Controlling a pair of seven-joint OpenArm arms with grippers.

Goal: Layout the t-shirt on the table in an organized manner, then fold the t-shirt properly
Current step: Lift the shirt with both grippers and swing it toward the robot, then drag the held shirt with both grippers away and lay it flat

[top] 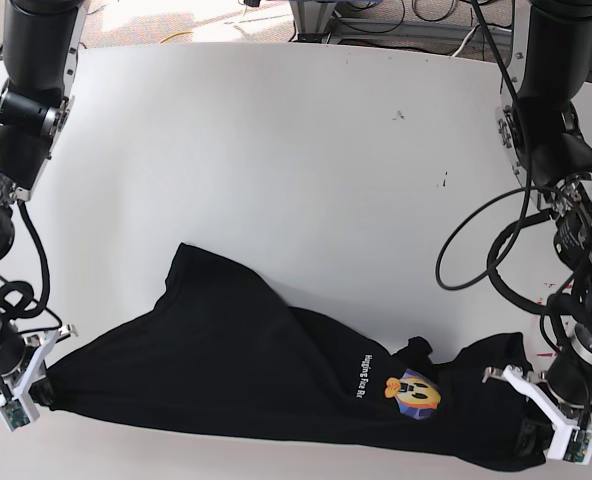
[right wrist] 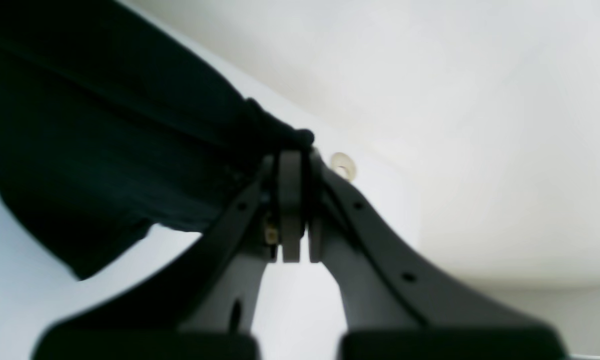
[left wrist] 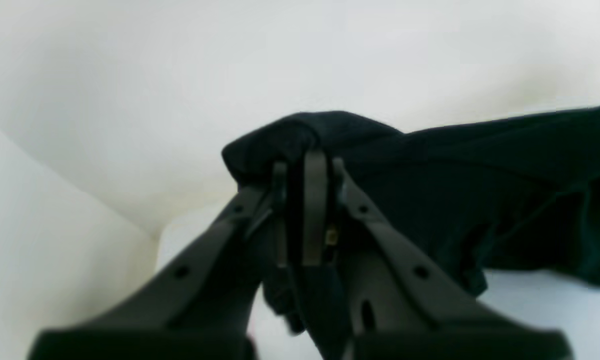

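The black t-shirt's bunched end, now along the white table's front, will go down near the white table's far edge, past the dark specks (top: 492,105), from my left gripper.
The black t-shirt (top: 236,370) lies stretched along the front of the white table (top: 296,150), with white lettering (top: 368,372) and an orange and purplish patch (top: 416,390) showing. My left gripper (top: 524,438) is at the shirt's right end, shut on a bunched bit of cloth; up close, its fingers (left wrist: 314,200) pinch the t-shirt (left wrist: 480,190). My right gripper (top: 44,393) holds the left end, where its fingers (right wrist: 290,200) clamp the t-shirt (right wrist: 79,150) at a tight corner. The cloth between them sags in folds.
A small round hole (right wrist: 342,165) in the tabletop sits just beyond the right gripper. Dark specks (top: 443,182) mark the table's right half. A bit of red tape (top: 548,352) shows near the left arm. Cables (top: 376,20) lie behind the far edge.
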